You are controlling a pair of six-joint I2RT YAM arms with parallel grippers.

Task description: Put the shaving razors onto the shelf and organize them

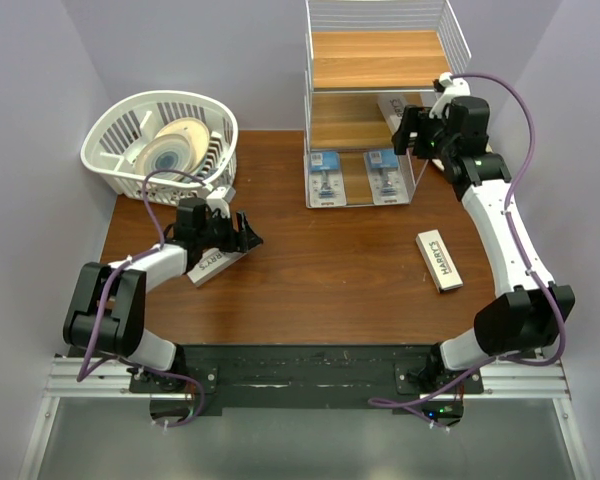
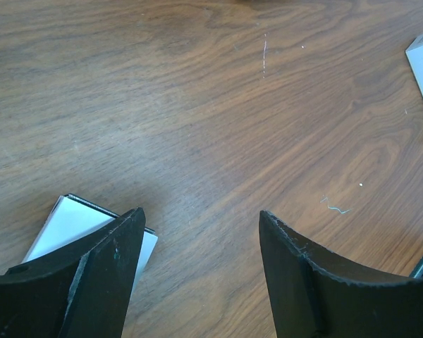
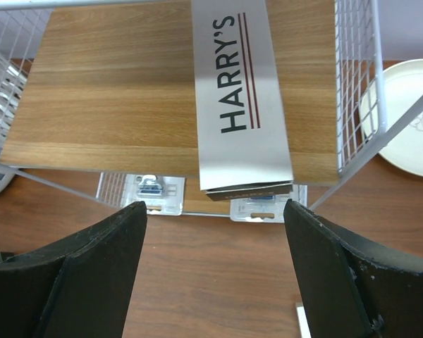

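Note:
HARRY'S box on the middle level sits apart from the shelf's wire side, so next my right gripper grabs the box's near end (image 3: 246, 169) and shifts it toward that side.
The shelf (image 1: 375, 60) stands at the back right. Two blister packs (image 1: 325, 178) (image 1: 385, 176) lie side by side on its bottom tier. One HARRY'S box (image 3: 240, 91) lies lengthwise on the middle tier, its near end over the edge. My right gripper (image 3: 215, 208) is open and empty just in front of that box, shown at the shelf's right front (image 1: 408, 135). A second box (image 1: 439, 259) lies on the table at the right. A third box (image 1: 210, 265) lies under my left arm. My left gripper (image 2: 201, 218) is open and empty, with that box (image 2: 70, 222) beside its left finger.
A white slatted basket (image 1: 115, 140) holding round cream plates (image 1: 175, 148) stands at the back left. Another cream plate (image 3: 409, 116) lies on the table to the right of the shelf. The shelf's wire side walls (image 3: 352, 84) flank the tiers.

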